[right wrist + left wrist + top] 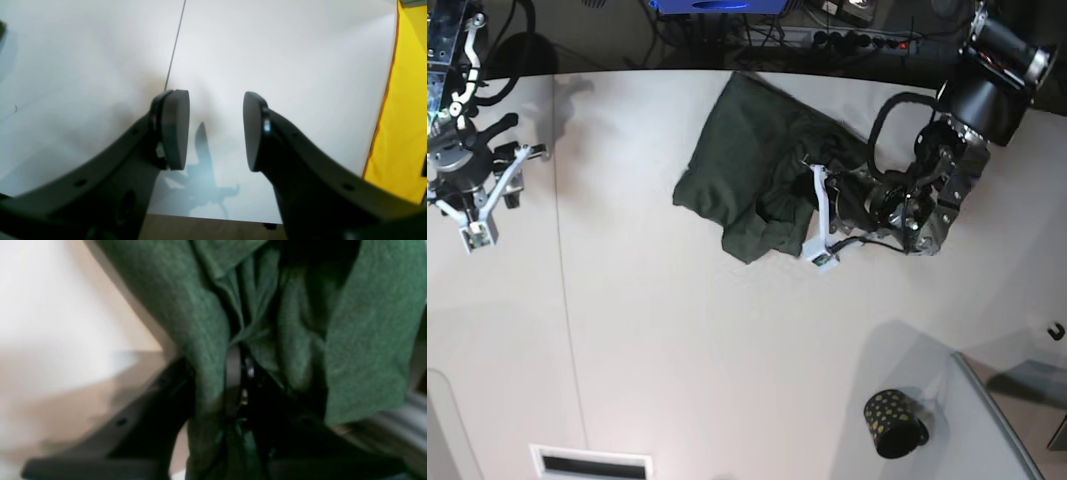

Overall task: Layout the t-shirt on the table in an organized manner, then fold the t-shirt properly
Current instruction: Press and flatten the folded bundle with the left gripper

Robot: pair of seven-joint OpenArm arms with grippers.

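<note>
Next, I release the t-shirt's bunched edge with my left gripper on bare table just off its far corner point(691, 283), toward the seam.
The dark green t-shirt point(747, 175) lies crumpled on the white table point(677, 350), at the far middle of the base view. My left gripper point(820, 215) reaches in from the right and sits at the shirt's right side. In the left wrist view the t-shirt point(367, 340) fills the frame, and the left gripper point(240, 380) is shut on bunched folds of it. My right gripper point(482, 205) hovers at the table's left side, far from the shirt. Seen from the right wrist, the right gripper point(216, 130) is open over the bare table point(283, 50), nothing between its pads point(175, 130).
A small black cup with gold dots point(892, 422) stands near the front right. A grey panel point(997, 430) lies beside it at the corner. A thin dark seam point(175, 43) crosses the tabletop. A yellow surface point(407, 100) borders the table in the right wrist view. Cables run along the far edge point(827, 35).
</note>
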